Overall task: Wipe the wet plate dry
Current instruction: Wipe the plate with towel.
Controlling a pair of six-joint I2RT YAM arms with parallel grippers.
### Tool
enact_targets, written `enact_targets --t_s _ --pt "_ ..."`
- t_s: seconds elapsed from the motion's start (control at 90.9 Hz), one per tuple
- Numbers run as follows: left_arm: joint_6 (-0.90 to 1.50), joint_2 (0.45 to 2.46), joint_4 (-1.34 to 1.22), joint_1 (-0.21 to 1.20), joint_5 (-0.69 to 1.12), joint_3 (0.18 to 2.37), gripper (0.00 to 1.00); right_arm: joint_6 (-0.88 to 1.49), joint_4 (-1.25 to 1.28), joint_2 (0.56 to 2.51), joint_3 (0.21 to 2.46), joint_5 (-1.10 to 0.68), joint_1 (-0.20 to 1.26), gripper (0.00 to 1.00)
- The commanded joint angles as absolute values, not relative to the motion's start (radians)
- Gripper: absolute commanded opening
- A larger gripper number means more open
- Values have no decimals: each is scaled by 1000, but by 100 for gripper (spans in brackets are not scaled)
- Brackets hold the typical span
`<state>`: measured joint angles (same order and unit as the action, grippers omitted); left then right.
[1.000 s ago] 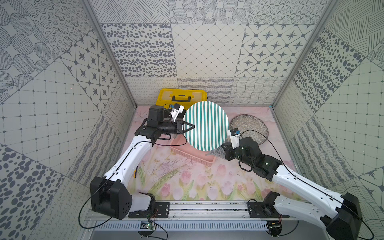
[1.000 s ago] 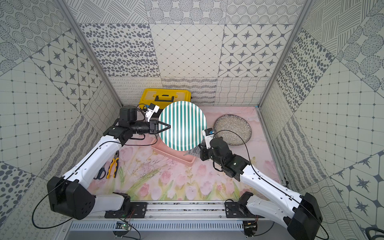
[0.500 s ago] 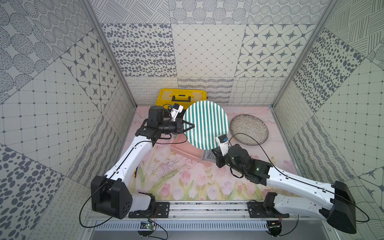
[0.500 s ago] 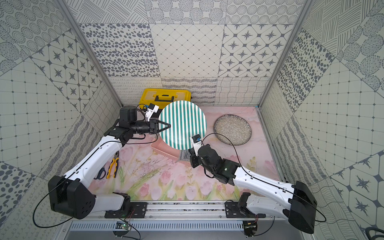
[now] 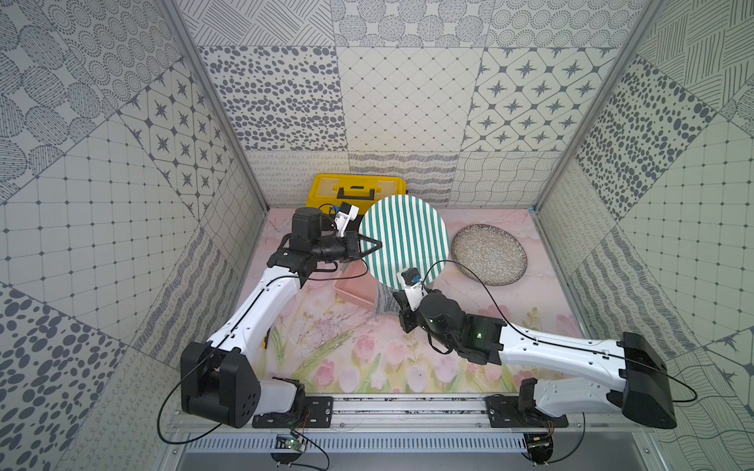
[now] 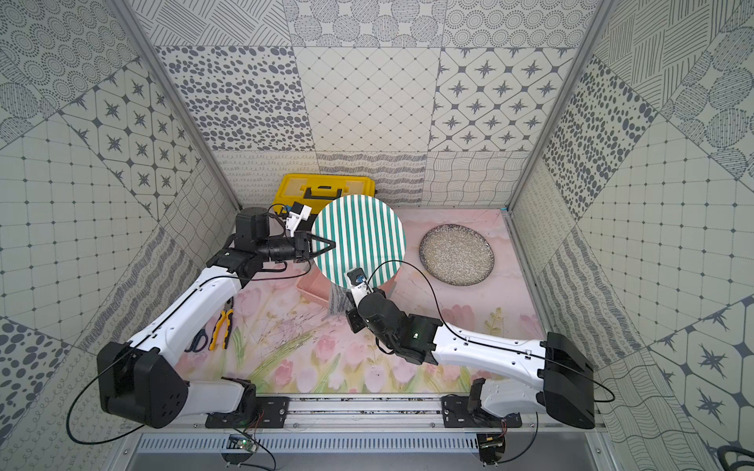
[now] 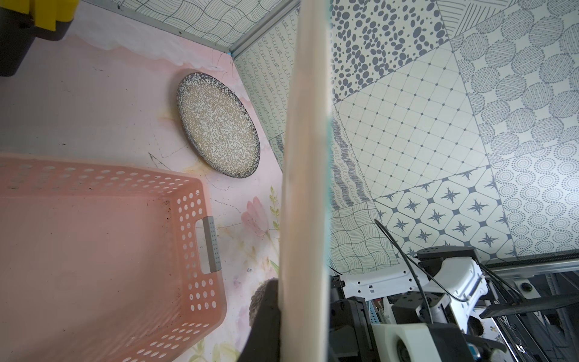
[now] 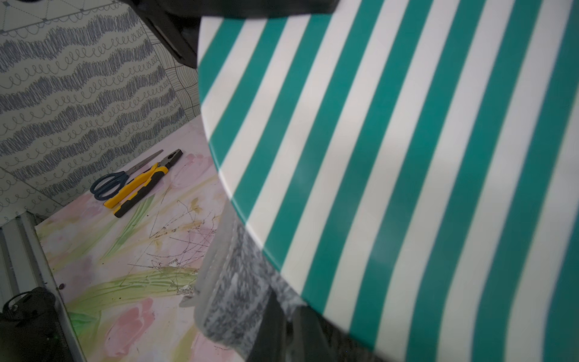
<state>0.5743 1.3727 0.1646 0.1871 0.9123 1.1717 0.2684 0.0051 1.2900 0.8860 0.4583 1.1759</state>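
I need to release the grey mottled cloth, now at the plate's near rim, from my right gripper on the table [image 5: 449, 332] beside the pink basket, nearer than the speckled plate.
The plate [image 5: 404, 236] [image 6: 359, 236], round with green and white stripes, is held up off the table, tilted with its face upward. My left gripper [image 5: 377, 244] [image 6: 332, 244] is shut on its left rim. In the left wrist view the plate [image 7: 304, 188] shows edge-on between the two dark fingers [image 7: 266, 326]. My right gripper [image 5: 393, 304] [image 6: 347, 304] is shut on a grey mottled cloth [image 5: 383, 301] [image 8: 232, 291] at the plate's near rim. In the right wrist view the striped face [image 8: 407, 156] overlaps part of the cloth; I cannot tell whether they touch.
A pink perforated basket [image 5: 357, 285] [image 7: 94, 250] stands under the plate. A speckled plate [image 5: 489, 255] lies at the back right, and a yellow toolbox [image 5: 355, 189] stands at the back wall. Pliers [image 6: 222, 326] and scissors [image 6: 198, 340] lie by the left arm.
My right arm has swung from the plate's right side to its near edge, moving left and toward the front with the cloth. The left arm and plate have barely moved.
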Motion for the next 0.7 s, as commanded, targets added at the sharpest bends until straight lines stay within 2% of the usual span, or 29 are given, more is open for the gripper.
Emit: enact_targets --t_s 0.0,0.396,0.693 --pt "549 1374 131 188 951 1166 0 245 184 1308 972 537 1178 0" --pt "549 1372 130 189 944 1161 0 210 188 1453 1165 589 1178 0" --pt "545 1363 130 185 935 1155 0 175 193 1511 1267 557 1174 0"
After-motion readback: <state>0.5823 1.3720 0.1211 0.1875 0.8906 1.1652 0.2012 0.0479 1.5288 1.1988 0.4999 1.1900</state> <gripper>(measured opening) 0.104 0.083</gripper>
